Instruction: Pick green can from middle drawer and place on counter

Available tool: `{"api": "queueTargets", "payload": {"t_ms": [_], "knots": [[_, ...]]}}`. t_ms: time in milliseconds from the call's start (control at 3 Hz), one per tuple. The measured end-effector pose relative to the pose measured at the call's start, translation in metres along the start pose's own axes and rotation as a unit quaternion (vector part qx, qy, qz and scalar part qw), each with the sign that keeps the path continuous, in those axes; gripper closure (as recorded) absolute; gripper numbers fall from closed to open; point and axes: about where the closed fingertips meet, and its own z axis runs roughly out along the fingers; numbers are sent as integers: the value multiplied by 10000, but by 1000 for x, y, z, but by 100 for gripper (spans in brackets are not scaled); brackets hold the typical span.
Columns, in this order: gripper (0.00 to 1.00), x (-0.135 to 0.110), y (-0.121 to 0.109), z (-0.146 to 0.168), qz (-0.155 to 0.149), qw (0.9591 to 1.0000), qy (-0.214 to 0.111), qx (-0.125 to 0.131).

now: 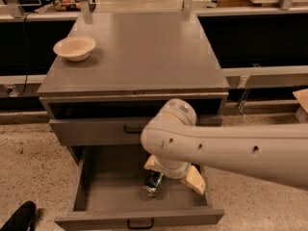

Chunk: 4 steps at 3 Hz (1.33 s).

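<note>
The green can is next for my gripper, which should close around the can's body (156, 178), just behind its end nearest the open drawer's handle.
The green can (154, 183) lies on its side on the floor of the open middle drawer (96, 196), near the middle front. My gripper (173, 173) hangs down inside the drawer just above and to the right of the can, mostly hidden behind my white arm (216, 146). Its cream fingers (194, 180) show spread apart on either side of the wrist, holding nothing. The left finger is just above the can; I cannot tell whether it touches it. The grey counter (144, 52) tops the cabinet.
A cream bowl (74, 48) sits on the counter's left side. The shallower drawer (96, 129) above the open one is shut. Metal posts stand at the counter's back edge. A dark object (19, 218) lies on the speckled floor at bottom left.
</note>
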Motion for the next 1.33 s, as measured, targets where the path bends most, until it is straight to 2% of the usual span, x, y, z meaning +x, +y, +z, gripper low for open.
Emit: {"api": "queueTargets", "payload": {"t_ms": [333,667,1000,1333], "knots": [[0,-10,21,44,-429,9976,-19,548],[0,-1,21,43,-279,9953,65,928],[0,8,1,62,-332,9952,33,916],[0,28,-18,93,-384,9954,55,872]]}}
